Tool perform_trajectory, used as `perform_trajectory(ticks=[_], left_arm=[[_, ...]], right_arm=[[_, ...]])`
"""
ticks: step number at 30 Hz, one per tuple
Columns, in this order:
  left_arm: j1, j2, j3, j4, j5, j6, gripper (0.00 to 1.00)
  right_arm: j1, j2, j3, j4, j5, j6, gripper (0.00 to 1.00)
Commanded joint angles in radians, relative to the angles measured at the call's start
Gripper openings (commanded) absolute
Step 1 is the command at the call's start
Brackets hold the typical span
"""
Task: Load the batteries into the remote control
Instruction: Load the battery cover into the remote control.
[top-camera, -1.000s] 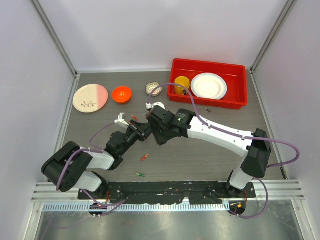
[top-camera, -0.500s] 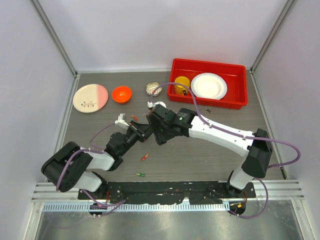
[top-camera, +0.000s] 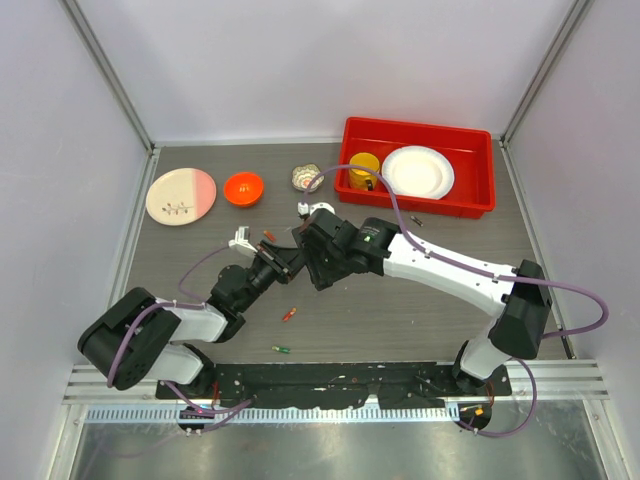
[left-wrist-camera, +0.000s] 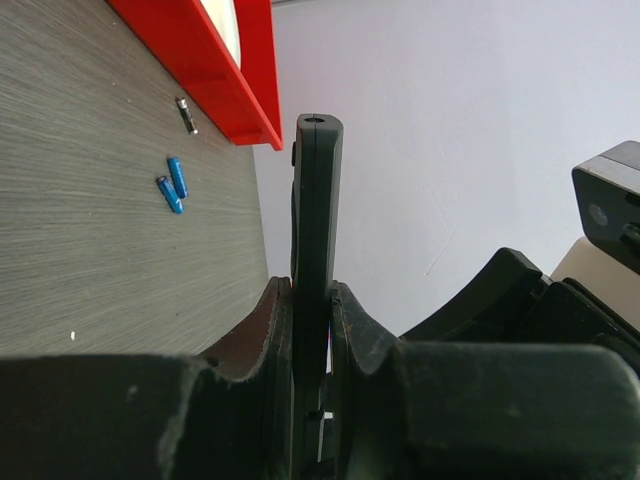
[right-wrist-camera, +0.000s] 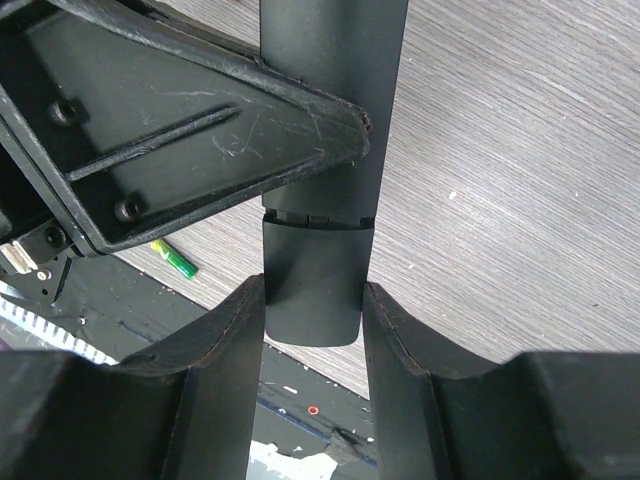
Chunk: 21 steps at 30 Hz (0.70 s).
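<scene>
Next, I release the remote control from my left gripper on the table (top-camera: 300, 251) between the small patterned dish and the red battery.
The remote control (left-wrist-camera: 317, 200), a slim black bar, stands edge-on between the fingers of my left gripper (left-wrist-camera: 312, 292), which is shut on it. In the right wrist view the end section of the remote (right-wrist-camera: 312, 285), below a seam, sits between the fingers of my right gripper (right-wrist-camera: 313, 300), which is closed against its sides. In the top view both grippers meet over the table's middle, left (top-camera: 288, 258) and right (top-camera: 310, 250), and hide the remote. Batteries lie loose: an orange-red one (top-camera: 288, 314), a green one (top-camera: 281, 349) (right-wrist-camera: 173, 258), a red one (top-camera: 268, 233), two blue ones (left-wrist-camera: 172, 186).
An orange bowl (top-camera: 243, 187), a pink and cream plate (top-camera: 181, 194) and a small patterned dish (top-camera: 306, 178) lie at the back left. The red tray (top-camera: 470, 206) at the back right holds a yellow cup (top-camera: 364, 166) and a white plate (top-camera: 418, 172). A small dark cylinder (top-camera: 416, 220) lies near it.
The right arm has shifted slightly to the right and away, while both grippers stay together on the remote. The loose batteries have not moved.
</scene>
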Motion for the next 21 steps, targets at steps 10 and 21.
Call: perform_trajectory(ticks=[10, 21], left_arm=[[-0.007, -0.006, 0.016, 0.244, 0.08, -0.051, 0.0], [-0.017, -0.011, 0.028, 0.267, 0.114, -0.068, 0.0]], right_arm=[[-0.041, -0.026, -0.026, -0.004, -0.025, -0.02, 0.01], [-0.06, -0.013, -0.035, 0.014, -0.04, -0.026, 0.01]])
